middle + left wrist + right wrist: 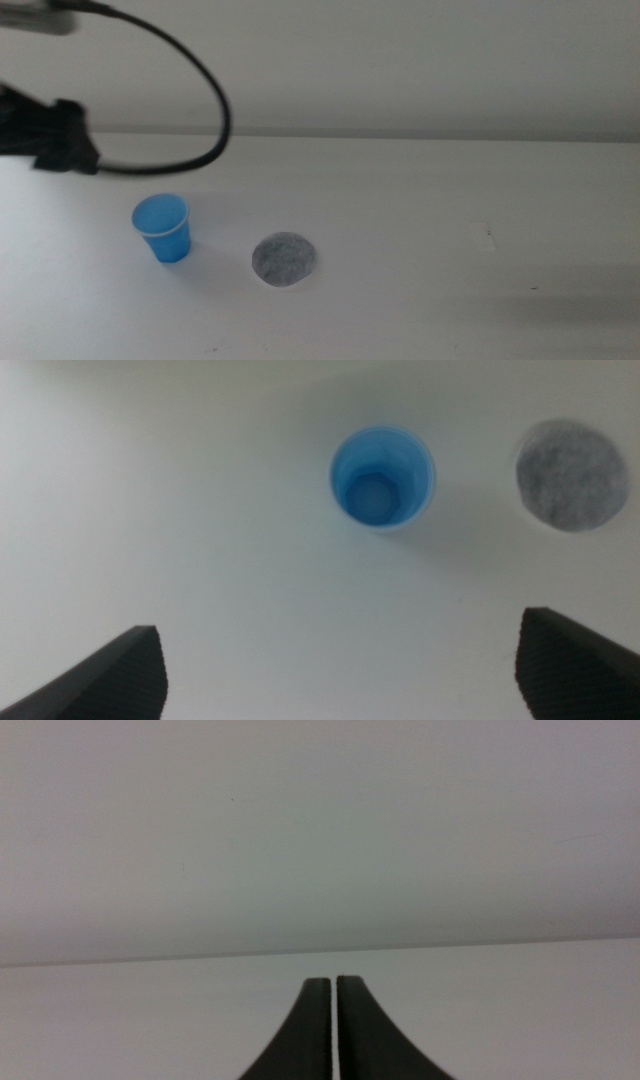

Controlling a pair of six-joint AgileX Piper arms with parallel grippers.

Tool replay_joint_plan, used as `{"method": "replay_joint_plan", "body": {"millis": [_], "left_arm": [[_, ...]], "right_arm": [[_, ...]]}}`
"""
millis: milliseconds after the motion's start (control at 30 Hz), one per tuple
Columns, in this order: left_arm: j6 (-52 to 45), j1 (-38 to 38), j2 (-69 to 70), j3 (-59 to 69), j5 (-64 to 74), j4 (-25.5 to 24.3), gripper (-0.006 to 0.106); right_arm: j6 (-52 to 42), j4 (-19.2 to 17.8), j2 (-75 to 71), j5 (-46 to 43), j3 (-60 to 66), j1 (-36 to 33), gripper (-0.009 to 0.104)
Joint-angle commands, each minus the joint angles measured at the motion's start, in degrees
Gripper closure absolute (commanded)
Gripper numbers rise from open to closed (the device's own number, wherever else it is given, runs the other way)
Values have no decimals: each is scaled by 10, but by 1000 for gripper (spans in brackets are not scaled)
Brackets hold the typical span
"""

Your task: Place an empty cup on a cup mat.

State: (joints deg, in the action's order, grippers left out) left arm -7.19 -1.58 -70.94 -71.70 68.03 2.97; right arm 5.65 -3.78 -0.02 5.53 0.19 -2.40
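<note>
The robot's left gripper will next close on the rim of the blue cup (135,219) (336,494), on the side away from the grey cup mat.
A small bright blue cup (163,228) with a pale rim stands upright and empty on the white table, left of centre. The round grey speckled cup mat (285,259) lies flat just to its right, a small gap between them. The left arm (45,135) comes in from the left, high above the table; only its dark body and cable show there. The left wrist view looks down into the cup (383,478) with the mat (572,474) beside it. My left gripper (340,670) is open wide, above and short of the cup. My right gripper (333,1020) is shut and empty, out of the middle view.
A black cable (190,90) loops from the left arm over the table's back left. A faint small mark (487,235) sits on the table at the right.
</note>
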Motion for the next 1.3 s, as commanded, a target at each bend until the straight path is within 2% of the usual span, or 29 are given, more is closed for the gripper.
{"method": "replay_joint_plan", "body": {"millis": [0, 133, 300, 500, 1033, 1167, 1267], "left_arm": [[2, -33, -62, -40, 45, -20, 7], [47, -71, -130, -69, 30, -57, 7], [72, -69, -201, -74, -13, -55, 7], [125, -67, -259, -74, -43, -108, 7], [129, -58, -359, -74, -92, -113, 7], [126, -58, -378, -74, -94, -112, 13], [127, -58, -396, -74, -95, -105, 22]], "right_arm": [[-1, -6, -21, -3, 20, 0, 97], [-1, -6, -21, -3, 20, 0, 97], [-1, -6, -21, -3, 20, 0, 97], [-1, -6, -21, -3, 20, 0, 97], [-1, -6, -21, -3, 20, 0, 97], [-1, -6, -21, -3, 20, 0, 97], [-1, -6, -21, -3, 20, 0, 97]]}}
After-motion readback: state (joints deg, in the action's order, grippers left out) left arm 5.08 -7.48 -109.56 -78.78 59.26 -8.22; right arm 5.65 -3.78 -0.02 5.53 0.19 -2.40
